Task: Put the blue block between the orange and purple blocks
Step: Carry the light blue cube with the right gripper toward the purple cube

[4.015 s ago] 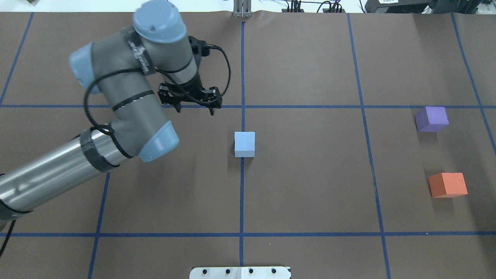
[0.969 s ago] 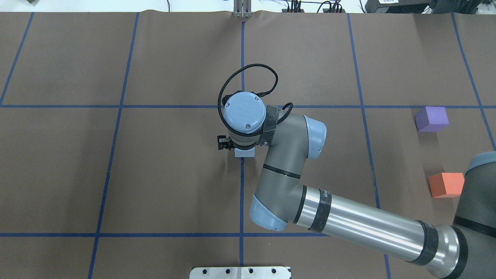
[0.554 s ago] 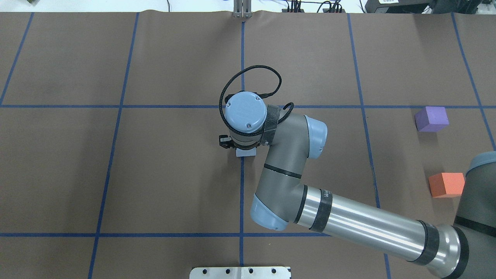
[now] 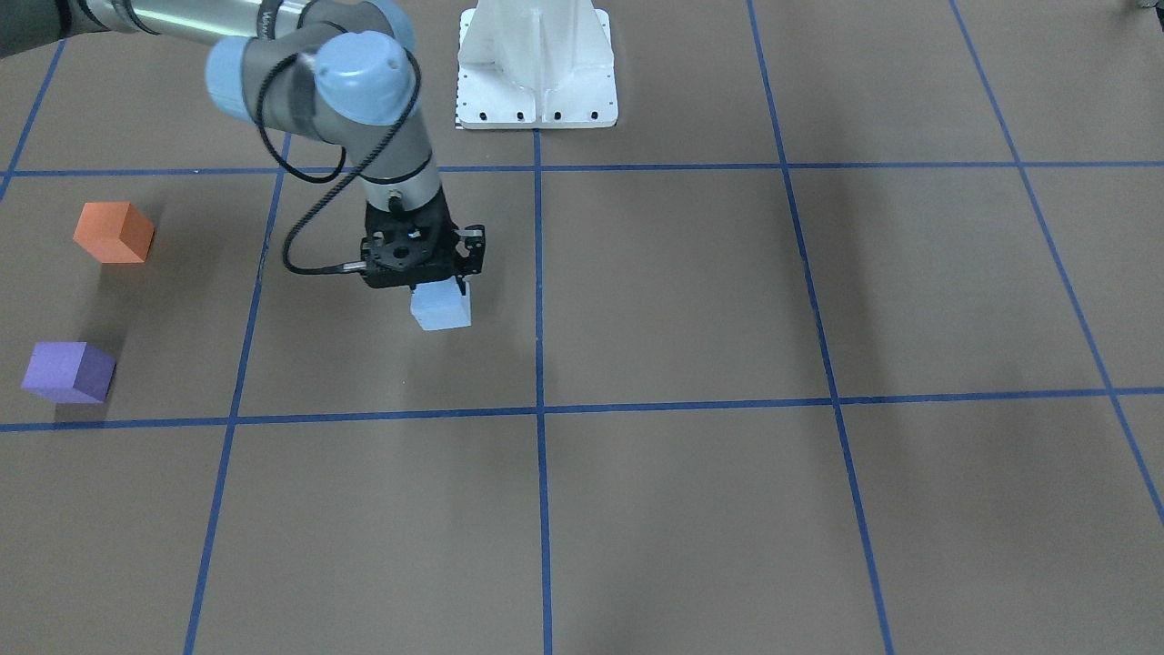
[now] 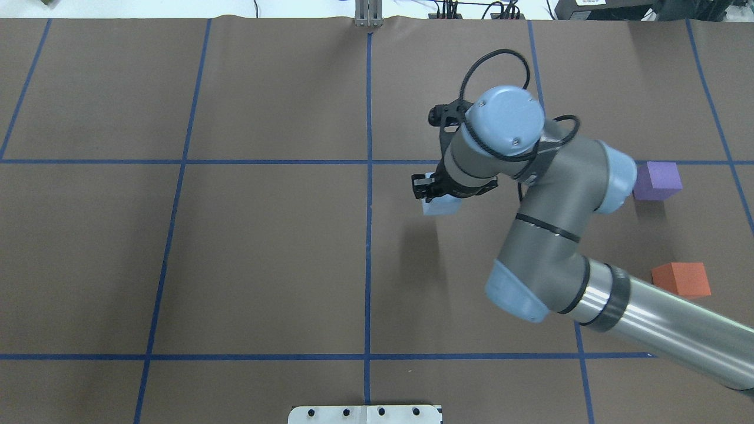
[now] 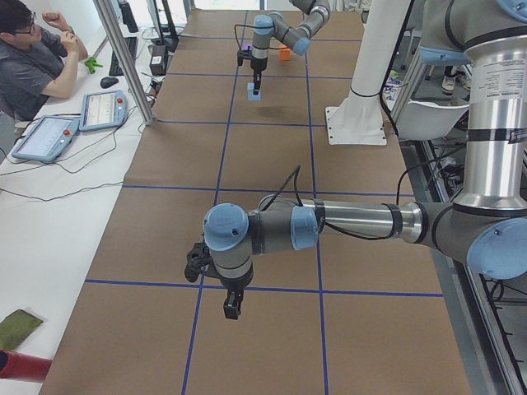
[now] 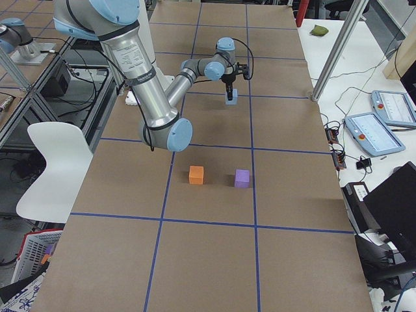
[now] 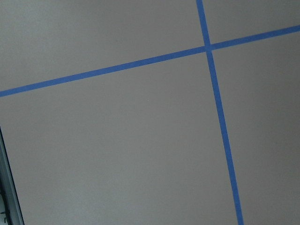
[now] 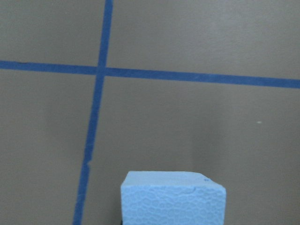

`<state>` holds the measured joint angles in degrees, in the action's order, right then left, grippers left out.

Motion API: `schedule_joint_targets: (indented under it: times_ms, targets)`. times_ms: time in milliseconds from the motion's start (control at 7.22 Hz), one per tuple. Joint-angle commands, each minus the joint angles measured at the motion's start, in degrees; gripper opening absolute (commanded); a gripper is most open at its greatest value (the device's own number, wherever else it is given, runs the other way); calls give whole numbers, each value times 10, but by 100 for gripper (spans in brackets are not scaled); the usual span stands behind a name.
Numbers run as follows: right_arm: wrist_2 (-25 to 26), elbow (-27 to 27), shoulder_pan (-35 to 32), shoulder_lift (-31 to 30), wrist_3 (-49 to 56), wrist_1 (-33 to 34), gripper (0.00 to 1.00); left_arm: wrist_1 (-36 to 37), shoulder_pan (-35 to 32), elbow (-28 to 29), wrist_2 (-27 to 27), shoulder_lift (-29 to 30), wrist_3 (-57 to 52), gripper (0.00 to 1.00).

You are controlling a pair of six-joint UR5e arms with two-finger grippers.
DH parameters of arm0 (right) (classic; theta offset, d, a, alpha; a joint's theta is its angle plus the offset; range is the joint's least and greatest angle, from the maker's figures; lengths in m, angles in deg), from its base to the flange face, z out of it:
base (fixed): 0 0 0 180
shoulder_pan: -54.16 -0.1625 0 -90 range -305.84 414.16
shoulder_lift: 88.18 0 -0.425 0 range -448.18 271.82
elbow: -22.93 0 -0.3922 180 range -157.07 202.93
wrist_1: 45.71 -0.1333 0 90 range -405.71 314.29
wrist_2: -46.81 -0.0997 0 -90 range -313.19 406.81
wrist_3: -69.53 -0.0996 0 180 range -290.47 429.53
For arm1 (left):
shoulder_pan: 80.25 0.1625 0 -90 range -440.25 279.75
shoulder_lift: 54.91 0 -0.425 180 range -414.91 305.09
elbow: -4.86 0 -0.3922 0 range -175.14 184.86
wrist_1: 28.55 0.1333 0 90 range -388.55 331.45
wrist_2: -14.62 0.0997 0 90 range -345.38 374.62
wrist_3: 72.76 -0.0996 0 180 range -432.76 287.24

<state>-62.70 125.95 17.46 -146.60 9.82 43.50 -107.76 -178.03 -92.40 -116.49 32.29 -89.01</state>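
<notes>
The blue block, now held above the table, will be released by my right gripper on the brown table cover [image 4: 81,307] between the orange block and purple block.
My right gripper [image 4: 439,293] is shut on the light blue block [image 4: 441,309] and holds it above the table; the block's shadow lies apart from it. In the overhead view the blue block [image 5: 440,206] hangs under the right wrist, just right of the centre line. It also fills the bottom of the right wrist view [image 9: 172,199]. The purple block [image 5: 658,181] and the orange block [image 5: 682,279] sit on the table at the far right with a gap between them. My left gripper [image 6: 233,309] shows only in the exterior left view, so I cannot tell its state.
The brown table cover [image 5: 265,265] carries a grid of blue tape lines. The robot's white base plate [image 4: 536,64] stands at the near edge. An operator [image 6: 37,66] sits beside the table with tablets [image 6: 45,136].
The left arm has left the overhead view. The right gripper, which stood over the blue block at the centre line, has lifted it and carried it to the right.
</notes>
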Motion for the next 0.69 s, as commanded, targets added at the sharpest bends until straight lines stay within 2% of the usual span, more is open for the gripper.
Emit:
schedule_joint_targets:
  times_ms: [0,277,554]
  targets:
    - [-47,109,-60,-116,81,18,40,-1,1,-18,0,-3,28,100]
    - [-75,134,-123,-216,163,3,40,-1,2,-18,0,-3,28,100]
    - [-118,120,-184,-321,184,-108,40,-2,2,-19,0,-3,28,100]
